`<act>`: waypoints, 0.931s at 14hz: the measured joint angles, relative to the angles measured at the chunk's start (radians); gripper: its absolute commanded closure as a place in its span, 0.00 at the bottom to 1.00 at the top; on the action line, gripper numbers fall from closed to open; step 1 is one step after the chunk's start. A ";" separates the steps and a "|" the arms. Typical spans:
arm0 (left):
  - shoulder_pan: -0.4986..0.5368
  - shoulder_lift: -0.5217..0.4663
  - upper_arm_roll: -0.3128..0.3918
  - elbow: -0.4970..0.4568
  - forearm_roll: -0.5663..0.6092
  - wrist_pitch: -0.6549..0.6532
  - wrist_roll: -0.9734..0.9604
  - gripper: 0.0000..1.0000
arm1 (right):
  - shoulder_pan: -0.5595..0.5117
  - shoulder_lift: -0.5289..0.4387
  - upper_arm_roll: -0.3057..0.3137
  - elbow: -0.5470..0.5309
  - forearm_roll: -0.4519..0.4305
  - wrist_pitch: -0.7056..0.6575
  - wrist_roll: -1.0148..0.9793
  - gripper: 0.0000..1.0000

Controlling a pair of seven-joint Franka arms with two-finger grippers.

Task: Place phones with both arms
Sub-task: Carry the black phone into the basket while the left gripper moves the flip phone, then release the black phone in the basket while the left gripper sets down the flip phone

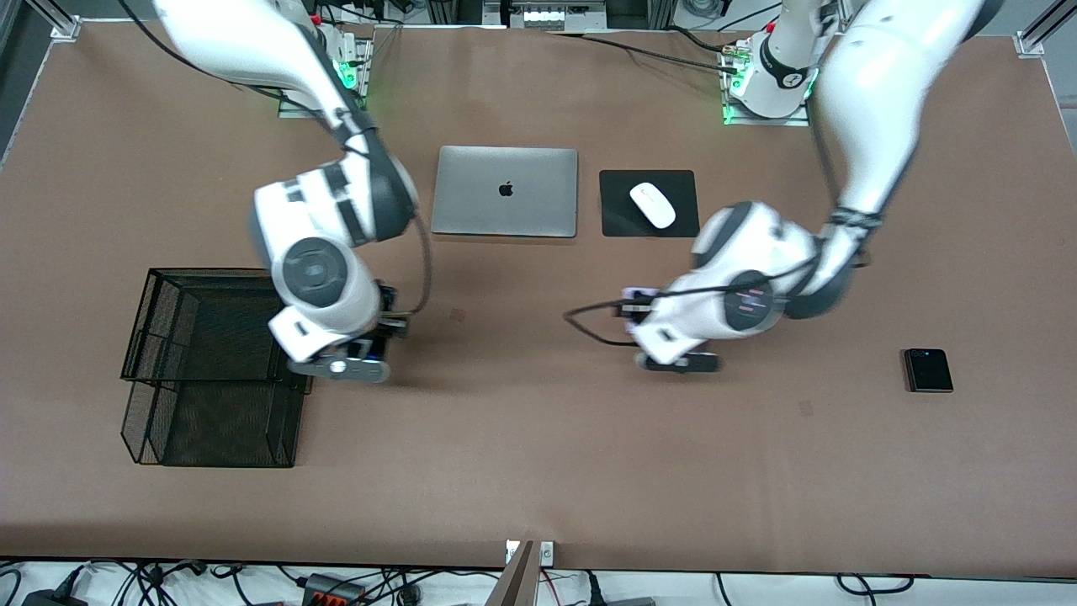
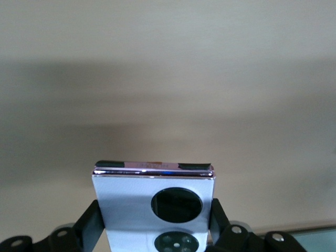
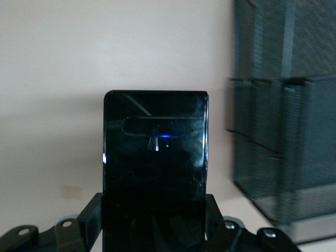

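My right gripper has the black slab phone. It will let go of it in the black mesh tray's compartment nearer the robots' bases [image 1: 242, 326] [image 3: 310, 149].
My left gripper [image 1: 633, 306] is up over the middle of the table and is shut on the small lilac flip phone [image 2: 131, 205]. Its two black camera circles show between the fingers [image 2: 92, 223] in the left wrist view. My right gripper [image 1: 389, 318] hangs beside the black mesh tray [image 1: 139, 337], just off its edge toward the table's middle, and is shut on the long black slab phone [image 3: 155, 152]. The small black flip phone [image 1: 928, 370] lies flat on the table toward the left arm's end, clear of both grippers.
The mesh tray also shows in the right wrist view [image 3: 283, 147], close beside the held slab. A closed silver laptop [image 1: 505, 192] and a white mouse [image 1: 653, 204] on a black pad [image 1: 618, 220] lie near the robots' bases.
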 measured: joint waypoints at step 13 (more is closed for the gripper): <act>-0.181 0.202 0.005 0.036 0.001 0.344 -0.046 0.00 | -0.282 -0.015 0.009 -0.072 0.021 -0.124 -0.319 0.75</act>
